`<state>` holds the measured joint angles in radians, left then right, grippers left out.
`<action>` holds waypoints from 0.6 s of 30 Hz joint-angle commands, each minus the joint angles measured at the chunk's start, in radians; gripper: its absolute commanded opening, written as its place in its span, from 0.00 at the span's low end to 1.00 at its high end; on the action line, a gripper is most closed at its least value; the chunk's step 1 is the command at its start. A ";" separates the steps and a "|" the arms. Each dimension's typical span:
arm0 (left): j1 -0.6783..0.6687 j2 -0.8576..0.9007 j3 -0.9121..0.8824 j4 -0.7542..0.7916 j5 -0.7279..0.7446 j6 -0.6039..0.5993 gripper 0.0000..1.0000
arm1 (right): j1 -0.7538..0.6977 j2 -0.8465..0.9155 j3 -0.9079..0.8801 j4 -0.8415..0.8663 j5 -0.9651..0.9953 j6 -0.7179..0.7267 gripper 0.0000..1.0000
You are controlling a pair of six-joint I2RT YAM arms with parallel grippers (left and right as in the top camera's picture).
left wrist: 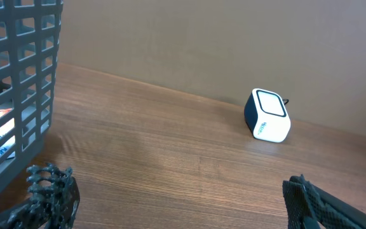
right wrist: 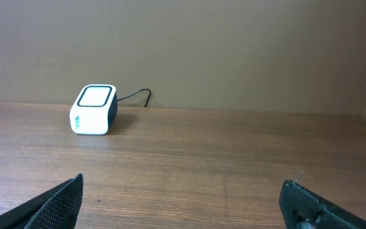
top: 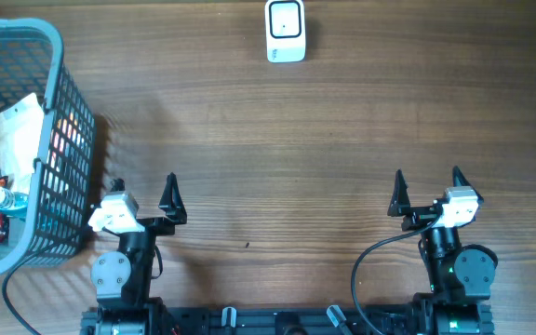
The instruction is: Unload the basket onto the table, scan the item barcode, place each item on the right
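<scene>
I need to reach into the blue-grey basket next with my left gripper and close it on the small bottle's body (top: 6, 201), next to the white packet.
The white barcode scanner (top: 286, 31) with a dark-framed window stands at the far edge of the wooden table, and shows in the left wrist view (left wrist: 267, 114) and the right wrist view (right wrist: 94, 109). Items lie in the blue-grey basket (top: 59, 112) at the left: a white packet (top: 15, 140) and a small bottle (top: 3, 197); which one is the task's item I cannot tell. My left gripper (top: 145, 181) (left wrist: 176, 191) is open and empty beside the basket's near corner. At the front right, my right gripper (top: 427, 175) (right wrist: 182, 191) is also open and empty.
The basket's mesh wall (left wrist: 24, 83) rises just left of my left fingers. A dark cable runs from the scanner's back to the wall. Bare wood lies between both grippers and the scanner.
</scene>
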<state>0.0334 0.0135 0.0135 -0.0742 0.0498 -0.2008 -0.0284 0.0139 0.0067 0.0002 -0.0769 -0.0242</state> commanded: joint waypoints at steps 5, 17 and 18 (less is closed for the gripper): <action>-0.005 -0.007 -0.008 -0.002 0.001 -0.012 1.00 | 0.005 0.005 -0.002 0.002 0.017 0.005 1.00; -0.005 -0.007 -0.008 0.002 0.012 -0.106 1.00 | 0.005 0.005 -0.002 0.002 0.017 0.005 1.00; -0.005 -0.007 -0.008 0.008 0.013 -0.107 1.00 | 0.005 0.005 -0.002 0.002 0.017 0.005 1.00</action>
<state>0.0334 0.0135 0.0135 -0.0742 0.0502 -0.2878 -0.0284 0.0139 0.0067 -0.0002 -0.0769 -0.0242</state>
